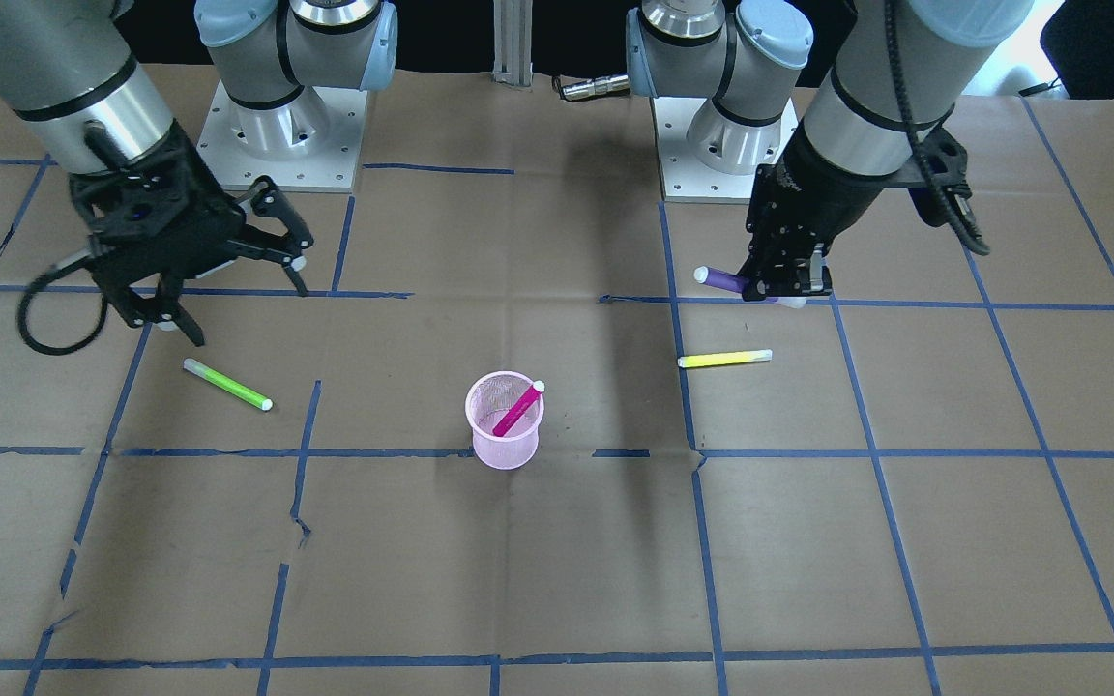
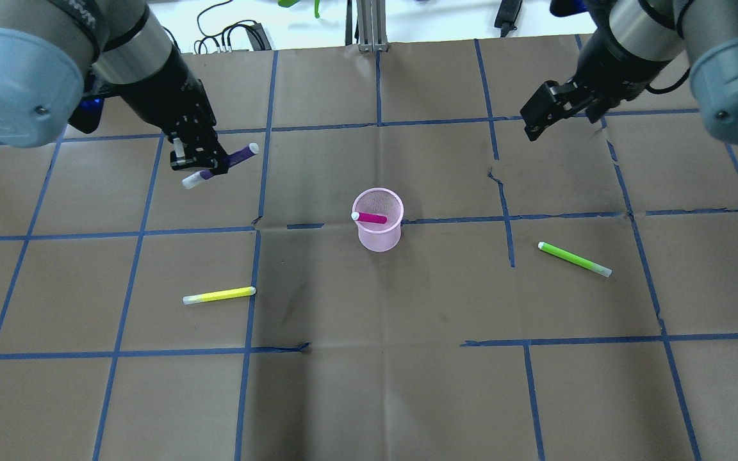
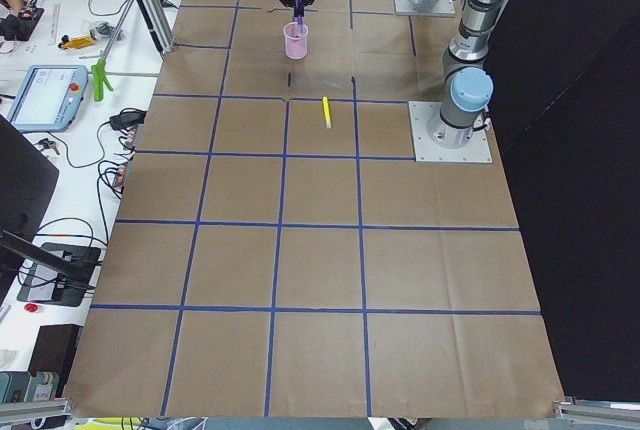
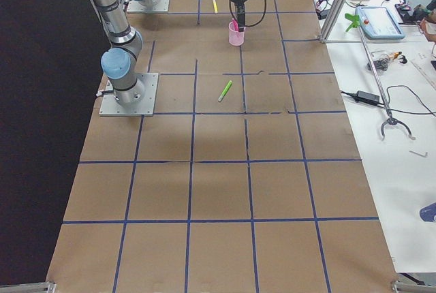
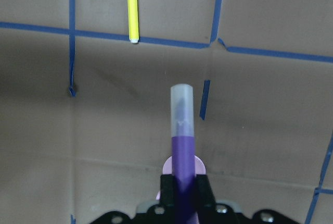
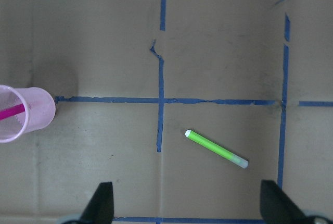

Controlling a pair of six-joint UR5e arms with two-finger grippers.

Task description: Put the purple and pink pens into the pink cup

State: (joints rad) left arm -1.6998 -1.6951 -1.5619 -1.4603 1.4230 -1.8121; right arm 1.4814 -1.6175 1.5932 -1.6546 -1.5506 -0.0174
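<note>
The pink pen is leaning in the pink cup. Next, my left gripper releases the purple pen, still held above the table, inside the pink cup [image 1: 500,406] [image 5: 179,197], next to that pink pen.
The pink mesh cup [image 2: 378,219] stands mid-table with the pink pen [image 2: 369,218] leaning inside it; both also show in the front view, cup [image 1: 505,433] and pen [image 1: 518,408]. My left gripper [image 2: 205,163] is shut on the purple pen [image 2: 239,154] and holds it above the table, left of the cup. In the left wrist view the purple pen [image 5: 182,146] sticks out from between the fingers. My right gripper [image 2: 539,115] is open and empty, raised at the far right; its fingertips [image 6: 104,203] frame the right wrist view's bottom.
A yellow pen [image 2: 219,295] lies on the table at the near left. A green pen [image 2: 574,258] lies right of the cup, below my right gripper. Brown paper with blue tape lines [image 2: 260,227] covers the table.
</note>
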